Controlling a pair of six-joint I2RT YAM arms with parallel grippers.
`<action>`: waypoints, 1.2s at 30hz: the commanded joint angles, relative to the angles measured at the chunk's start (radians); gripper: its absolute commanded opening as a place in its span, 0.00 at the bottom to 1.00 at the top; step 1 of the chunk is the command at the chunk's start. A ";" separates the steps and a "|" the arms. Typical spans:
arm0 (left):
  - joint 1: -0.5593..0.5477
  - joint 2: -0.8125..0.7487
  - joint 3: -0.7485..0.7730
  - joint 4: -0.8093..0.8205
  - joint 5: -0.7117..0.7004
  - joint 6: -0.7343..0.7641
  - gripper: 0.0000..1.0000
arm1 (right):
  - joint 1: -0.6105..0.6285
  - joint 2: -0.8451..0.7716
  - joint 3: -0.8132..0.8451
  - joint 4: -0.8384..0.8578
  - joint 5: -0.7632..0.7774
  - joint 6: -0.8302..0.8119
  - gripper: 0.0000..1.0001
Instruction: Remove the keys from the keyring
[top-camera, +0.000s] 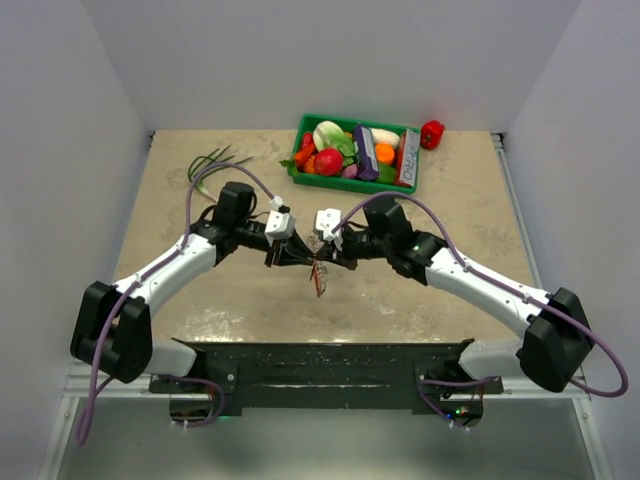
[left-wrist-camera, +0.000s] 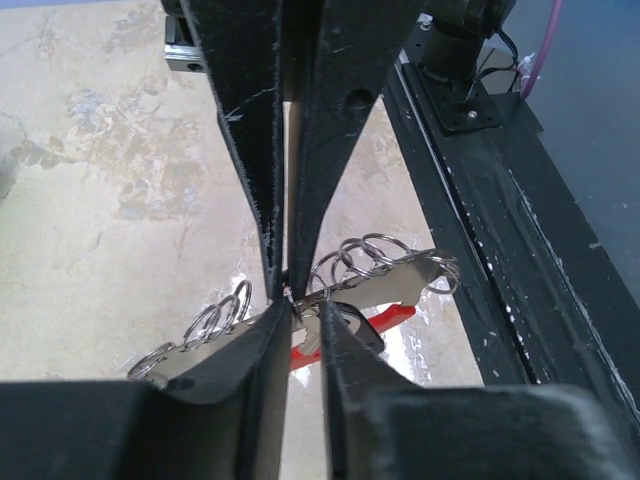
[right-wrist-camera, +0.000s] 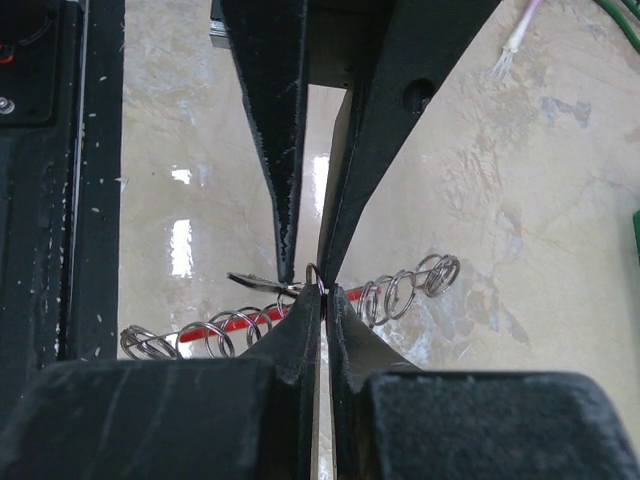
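A silvery key blade sits in the gap of my left gripper, so I should open that gripper and pinch the thin keyring (right-wrist-camera: 314, 270) before my right gripper lets it go.
Over the middle of the table my two grippers meet tip to tip, the left gripper (top-camera: 290, 258) facing the right gripper (top-camera: 335, 260). The bunch hangs between them with its red tag (top-camera: 317, 278) pointing down. In the right wrist view my right gripper (right-wrist-camera: 322, 292) is shut on one of the thin rings (right-wrist-camera: 313, 272). A flat key (right-wrist-camera: 255, 282) sticks out to the left. In the left wrist view my left gripper (left-wrist-camera: 305, 310) stands slightly open, with a silvery key blade in the gap. Beyond it are a long silver strip with rings along its edge, a black key head (left-wrist-camera: 362, 325) and the red tag (left-wrist-camera: 398, 314).
Several separate rings (right-wrist-camera: 420, 285) sit in a row along a metal strip, on both sides of the grippers. A green bin (top-camera: 300, 150) of toy vegetables stands at the back, with a red pepper (top-camera: 432, 133) beside it and green onions (top-camera: 213, 162) at the back left. The black base rail (top-camera: 320, 365) runs along the near edge.
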 joint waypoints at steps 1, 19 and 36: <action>-0.005 -0.035 0.006 0.073 0.002 -0.022 0.35 | 0.007 -0.022 0.016 0.024 -0.006 0.013 0.00; 0.000 -0.036 0.000 0.145 -0.087 -0.102 0.53 | -0.006 -0.036 0.027 -0.036 0.023 -0.062 0.00; -0.036 0.024 0.028 0.099 -0.121 -0.096 0.48 | 0.005 -0.032 0.027 -0.011 0.095 -0.064 0.00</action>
